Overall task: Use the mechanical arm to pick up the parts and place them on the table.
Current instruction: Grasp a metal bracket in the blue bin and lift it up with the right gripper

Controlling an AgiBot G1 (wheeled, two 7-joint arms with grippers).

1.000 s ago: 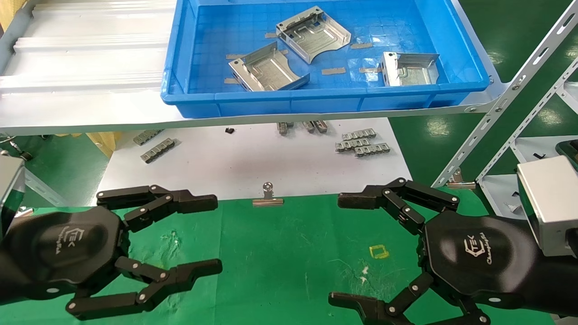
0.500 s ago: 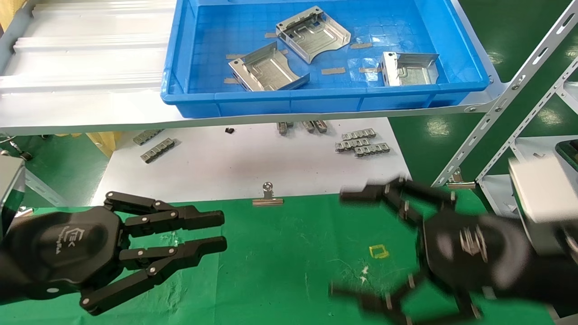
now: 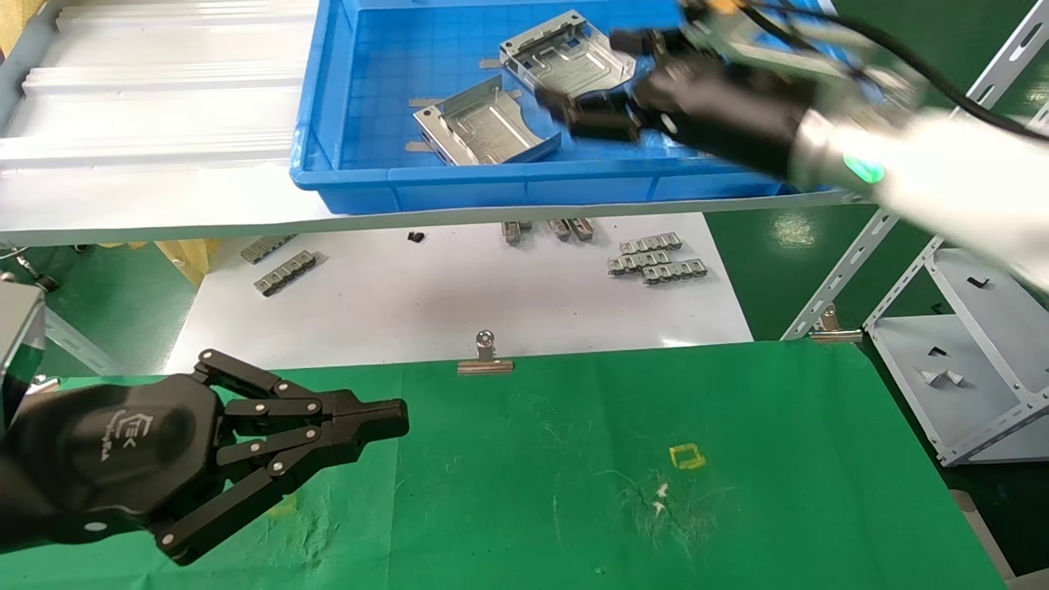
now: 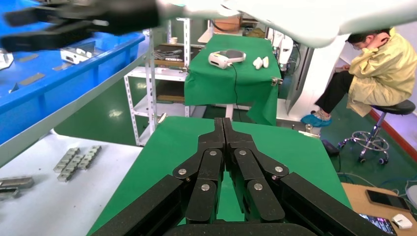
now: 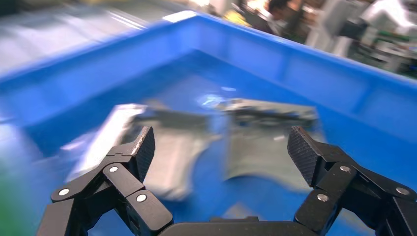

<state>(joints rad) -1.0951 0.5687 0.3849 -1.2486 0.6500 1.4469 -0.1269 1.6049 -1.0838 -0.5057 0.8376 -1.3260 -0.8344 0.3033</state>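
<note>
My right gripper is to close on the near side (image 3: pixel 516 72) (image 5: pixel 229 123) of the farther-back silver part, the side that faces the other silver part in the blue bin.
Two silver stamped parts show in the blue bin (image 3: pixel 344 98): one near its front wall (image 3: pixel 488 127), one farther back (image 3: pixel 565 57). My right gripper (image 3: pixel 586 78) is open and empty, reaching over the bin just right of these two parts; its arm hides the bin's right side. In the right wrist view the open gripper (image 5: pixel 222 147) looks down at both parts (image 5: pixel 162 147) (image 5: pixel 265 142), above them. My left gripper (image 3: pixel 397 418) is shut and empty, low over the left of the green table (image 3: pixel 574 426); the left wrist view shows its fingertips (image 4: pixel 223 123) pressed together.
The bin stands on a raised grey shelf (image 3: pixel 164 147). Below it a white board (image 3: pixel 410 303) holds grey clip strips (image 3: pixel 656 262) (image 3: pixel 283 270). A binder clip (image 3: pixel 486 356) sits at the table's far edge. A metal rack (image 3: pixel 967 369) stands to the right.
My right arm rose from the table's right side up and forward over the blue bin, staying open. My left gripper closed from wide open to shut, staying in place.
</note>
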